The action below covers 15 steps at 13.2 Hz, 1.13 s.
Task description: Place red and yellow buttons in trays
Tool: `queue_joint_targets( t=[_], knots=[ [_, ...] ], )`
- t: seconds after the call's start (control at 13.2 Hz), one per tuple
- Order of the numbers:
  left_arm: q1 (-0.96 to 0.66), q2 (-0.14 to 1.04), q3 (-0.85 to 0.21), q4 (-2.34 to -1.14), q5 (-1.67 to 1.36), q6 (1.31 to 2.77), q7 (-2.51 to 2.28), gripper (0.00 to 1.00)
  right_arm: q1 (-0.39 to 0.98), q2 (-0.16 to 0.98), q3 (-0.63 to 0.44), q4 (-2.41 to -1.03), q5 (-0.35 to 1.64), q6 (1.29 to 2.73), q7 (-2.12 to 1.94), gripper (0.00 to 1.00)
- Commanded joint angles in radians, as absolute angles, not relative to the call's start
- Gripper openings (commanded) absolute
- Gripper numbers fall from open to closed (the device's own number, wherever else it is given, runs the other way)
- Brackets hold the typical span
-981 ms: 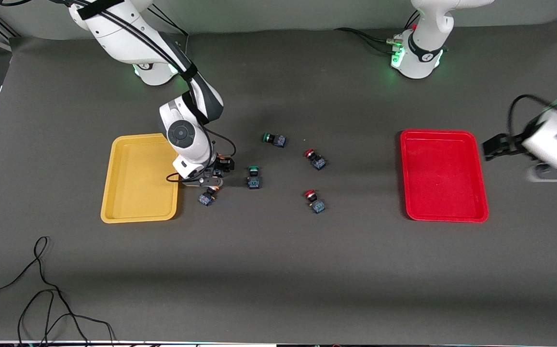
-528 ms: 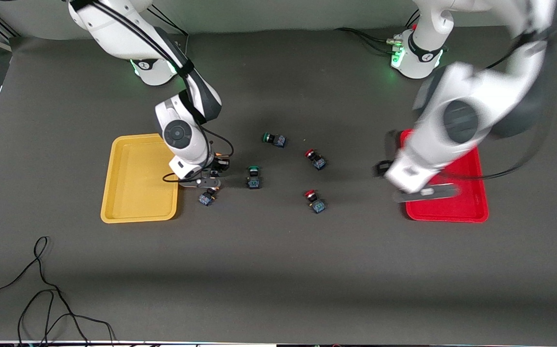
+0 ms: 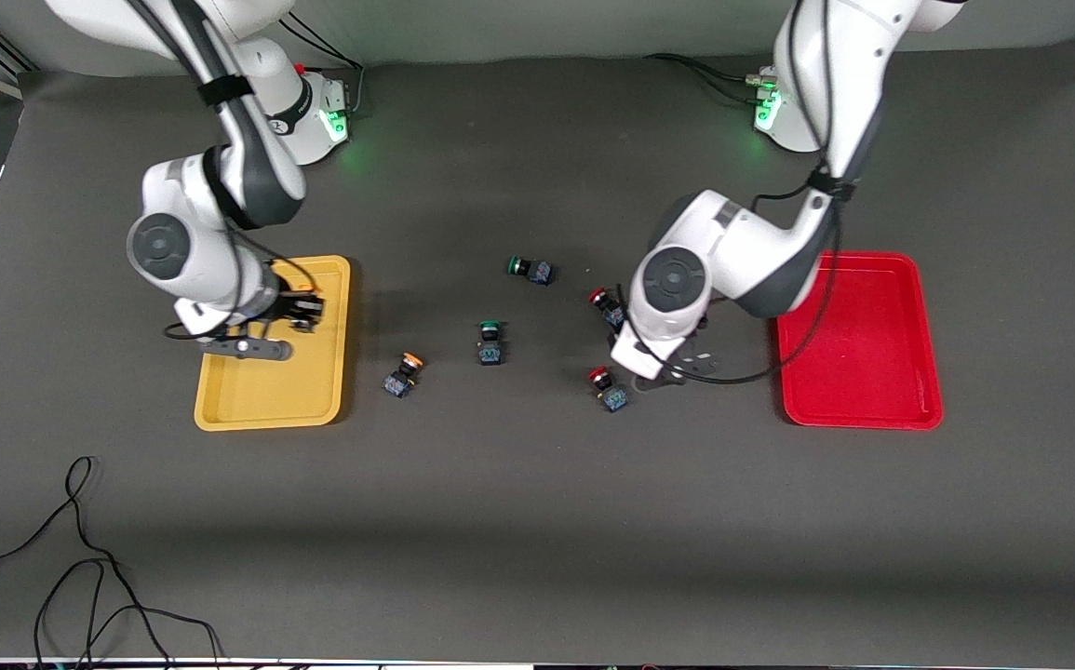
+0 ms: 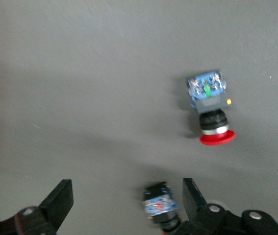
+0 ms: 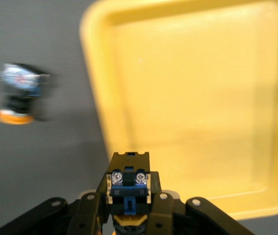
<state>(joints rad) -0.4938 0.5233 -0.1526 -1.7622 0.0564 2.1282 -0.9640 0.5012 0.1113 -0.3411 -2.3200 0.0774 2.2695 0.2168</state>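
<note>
I will close my left gripper on the bluish base (image 3: 613,318) (image 4: 161,204) of the far red button, the one that lies closer to the arms' mounts.
My right gripper (image 3: 301,311) is over the yellow tray (image 3: 248,395), shut on an orange-yellow-capped button (image 5: 128,177) with its bluish base showing; the right wrist view shows the gripper (image 5: 129,192) above the tray (image 5: 192,93). The second orange-yellow button (image 3: 402,374) lies on the table beside that tray, also in the right wrist view (image 5: 18,95). My left gripper (image 3: 665,369) is open, low over the two red buttons (image 3: 608,307) (image 3: 606,386). In the left wrist view the gripper (image 4: 126,200) has one button (image 4: 159,208) between its fingers, close to one finger, and a red-capped one (image 4: 211,110) lies apart. The red tray (image 3: 858,409) holds nothing.
Two green-capped switches (image 3: 490,341) (image 3: 529,269) lie on the dark table mat between the orange-yellow button and the red buttons. A black cable (image 3: 81,577) curls at the table's near corner at the right arm's end.
My right gripper lifted one orange-yellow button from beside the tray and carried it over the yellow tray. My left arm swung in from the red tray's end to over the red buttons.
</note>
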Motion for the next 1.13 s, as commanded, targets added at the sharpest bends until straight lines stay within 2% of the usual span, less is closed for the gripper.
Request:
queue_joint_targets(
  t=[0.0, 0.08, 0.3, 0.53, 0.6, 0.68, 0.75, 1.06],
  knots=[
    [-0.56, 0.56, -0.135, -1.79, 0.087, 2.219, -1.136, 0.99, 0.515, 0.139, -0.412, -2.427, 0.083, 2.436, 0.089, 0.35],
    [-0.581, 0.583, -0.133, -1.793, 0.087, 2.241, -1.184, 0.99, 0.515, 0.147, -0.414, -2.425, 0.084, 2.439, 0.089, 0.98],
    [-0.621, 0.588, -0.133, -1.831, 0.089, 2.241, -1.23, 0.99, 0.525, 0.101, -0.407, -2.387, 0.089, 2.401, 0.104, 1.0],
    [-0.643, 0.584, -0.129, -1.899, 0.092, 2.302, -1.235, 0.98, 0.606, 0.136, -0.402, -2.211, 0.109, 2.341, 0.177, 1.0],
    [-0.641, 0.58, -0.13, -1.91, 0.094, 2.313, -1.235, 0.9, 0.647, 0.178, -0.402, -2.147, 0.133, 2.341, 0.231, 1.0],
    [-0.641, 0.58, -0.13, -1.91, 0.094, 2.313, -1.236, 0.58, 0.681, 0.234, -0.402, -2.085, 0.176, 2.339, 0.28, 1.0],
    [-0.637, 0.575, -0.13, -1.91, 0.094, 2.312, -1.236, 0.01, 0.701, 0.295, -0.402, -2.038, 0.227, 2.339, 0.313, 1.0],
    [-0.629, 0.511, -0.127, -1.907, 0.094, 2.27, -1.252, 0.0, 0.755, 0.512, -0.4, -1.911, 0.478, 2.353, 0.347, 1.0]
  ],
)
